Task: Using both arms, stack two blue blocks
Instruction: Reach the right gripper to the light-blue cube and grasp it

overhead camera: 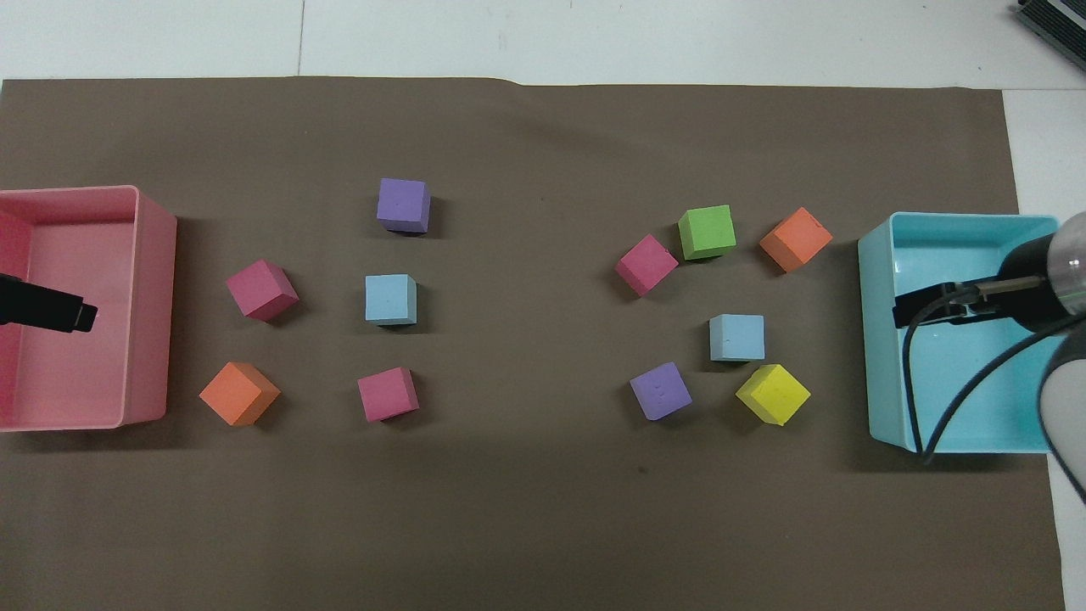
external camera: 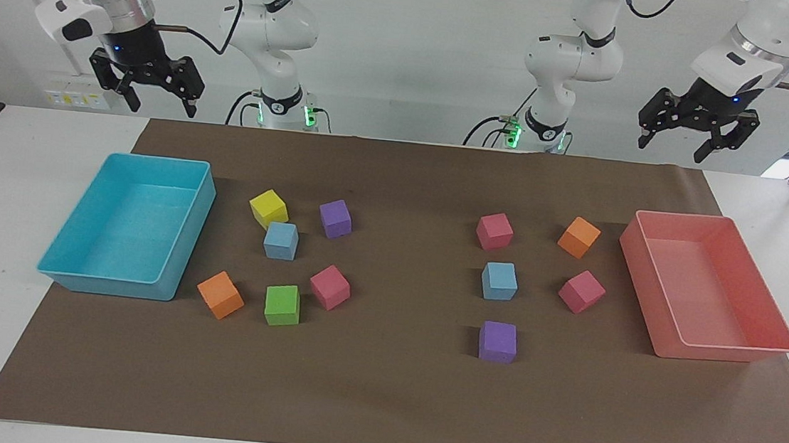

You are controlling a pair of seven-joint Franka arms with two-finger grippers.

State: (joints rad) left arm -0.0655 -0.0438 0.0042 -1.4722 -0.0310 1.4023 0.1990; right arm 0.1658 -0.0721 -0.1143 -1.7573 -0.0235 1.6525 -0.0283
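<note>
The blue block beside the yellow cube goes into the stack, so next my right gripper closes on the opposite sides of the blue block (overhead camera: 737, 337).
Two sky-blue blocks lie apart on the brown mat. One blue block (external camera: 281, 241) (overhead camera: 736, 337) lies toward the right arm's end, close against a yellow cube (external camera: 268, 208). The other blue block (external camera: 499, 281) (overhead camera: 391, 299) lies toward the left arm's end, between a pink cube (external camera: 494, 231) and a purple cube (external camera: 497, 342). My right gripper (external camera: 162, 105) (overhead camera: 920, 307) is open and empty, raised high over the cyan tray (external camera: 180, 260). My left gripper (external camera: 672, 147) (overhead camera: 64, 312) is open and empty, raised high over the pink tray (external camera: 670, 331).
Around the first blue block lie purple (external camera: 335, 218), pink (external camera: 329, 287), green (external camera: 282, 304) and orange (external camera: 220, 295) cubes. Near the other lie an orange (external camera: 579, 237) and a pink (external camera: 582, 291) cube. The right arm's cable hangs over the cyan tray (overhead camera: 916, 399).
</note>
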